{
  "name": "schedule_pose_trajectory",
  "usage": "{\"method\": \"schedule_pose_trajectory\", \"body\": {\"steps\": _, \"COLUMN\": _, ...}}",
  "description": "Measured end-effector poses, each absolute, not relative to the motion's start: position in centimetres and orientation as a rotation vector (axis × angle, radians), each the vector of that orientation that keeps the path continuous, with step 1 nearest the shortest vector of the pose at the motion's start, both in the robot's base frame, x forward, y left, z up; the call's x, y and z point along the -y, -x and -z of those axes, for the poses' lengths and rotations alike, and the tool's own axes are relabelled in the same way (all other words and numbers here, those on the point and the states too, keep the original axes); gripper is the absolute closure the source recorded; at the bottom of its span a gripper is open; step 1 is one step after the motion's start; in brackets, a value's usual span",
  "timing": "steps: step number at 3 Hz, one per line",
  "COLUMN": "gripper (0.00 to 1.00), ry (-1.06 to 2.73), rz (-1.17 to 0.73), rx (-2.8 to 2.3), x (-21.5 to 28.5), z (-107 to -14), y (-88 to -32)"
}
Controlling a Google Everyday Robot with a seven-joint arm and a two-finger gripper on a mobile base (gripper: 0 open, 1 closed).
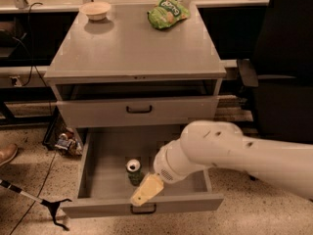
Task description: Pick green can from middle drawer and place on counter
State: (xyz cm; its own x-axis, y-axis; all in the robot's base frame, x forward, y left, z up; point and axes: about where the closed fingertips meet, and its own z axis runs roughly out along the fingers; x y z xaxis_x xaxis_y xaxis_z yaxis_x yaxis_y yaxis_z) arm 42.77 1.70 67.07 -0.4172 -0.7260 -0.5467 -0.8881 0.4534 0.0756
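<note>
Next, I move over the middle drawer's green can and grip the can's silver top (134, 166).
The green can (133, 172) stands upright in the pulled-out middle drawer (98, 180), left of its centre, with its silver top showing. My gripper (145, 190) hangs low over the front part of the drawer, just right of the can and in front of it, very close to it. The white arm (234, 153) reaches in from the right. The grey counter (132, 48) is the top of the cabinet above the drawers.
A light-green snack bag (167, 11) and a pale bowl (96, 10) sit at the back of the counter. The upper drawer (139, 109) is slightly open. A black chair (283, 58) stands at the right. Clutter (66, 142) and cables lie on the floor at the left.
</note>
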Motion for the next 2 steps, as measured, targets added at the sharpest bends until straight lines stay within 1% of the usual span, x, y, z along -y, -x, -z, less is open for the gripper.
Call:
{"method": "schedule_pose_trajectory", "body": {"steps": 1, "gripper": 0.0, "ry": 1.278, "rz": -0.488, "rx": -2.243, "x": -2.67, "z": -66.6, "y": -44.43}}
{"method": "schedule_pose_trajectory", "body": {"steps": 2, "gripper": 0.0, "ry": 1.278, "rz": -0.488, "rx": -2.243, "x": -2.67, "z": -66.6, "y": -44.43}}
